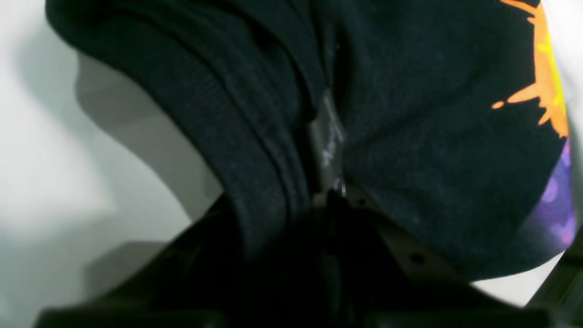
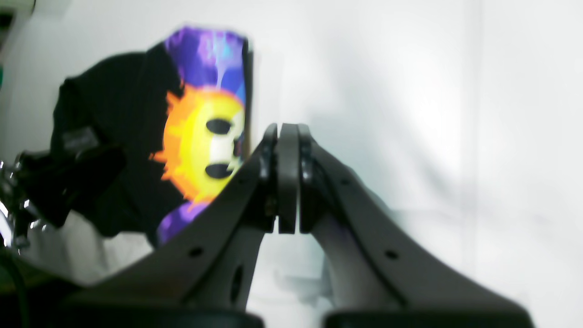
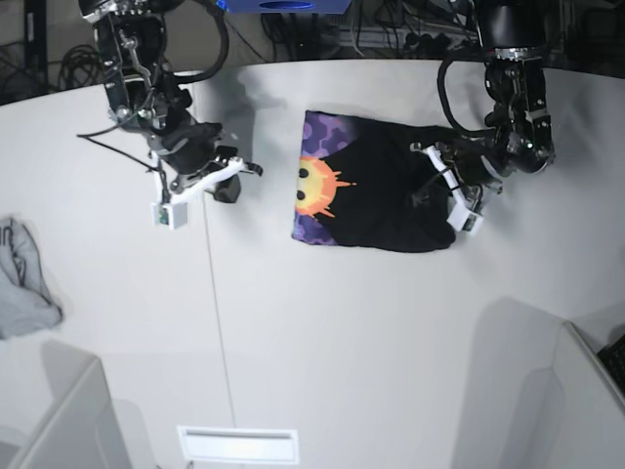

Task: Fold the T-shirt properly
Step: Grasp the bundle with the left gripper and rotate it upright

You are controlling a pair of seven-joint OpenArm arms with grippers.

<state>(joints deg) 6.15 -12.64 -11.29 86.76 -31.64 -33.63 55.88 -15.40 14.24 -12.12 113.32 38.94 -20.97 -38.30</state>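
Note:
I need to use my left gripper to let go of the black T-shirt's bunched edge, now at the table's far middle, at the near purple corner (image 3: 301, 240) below the sun face.
The black T-shirt (image 3: 381, 200) lies folded into a rough rectangle at the table's far middle. Its orange-yellow sun face on purple (image 3: 314, 184) faces up at its left end. My left gripper (image 3: 441, 193) is at the shirt's right edge. In the left wrist view its jaws (image 1: 327, 141) are closed on bunched black fabric (image 1: 410, 136). My right gripper (image 3: 230, 188) is shut and empty over bare table, left of the shirt. In the right wrist view its fingertips (image 2: 288, 136) meet, and the shirt's print (image 2: 205, 146) shows beyond them.
A small light-grey cloth (image 3: 24, 283) lies crumpled at the table's left edge. White box walls stand at the front left (image 3: 59, 420) and front right (image 3: 586, 391). A white strip (image 3: 237, 445) lies at the front edge. Cables run behind the table.

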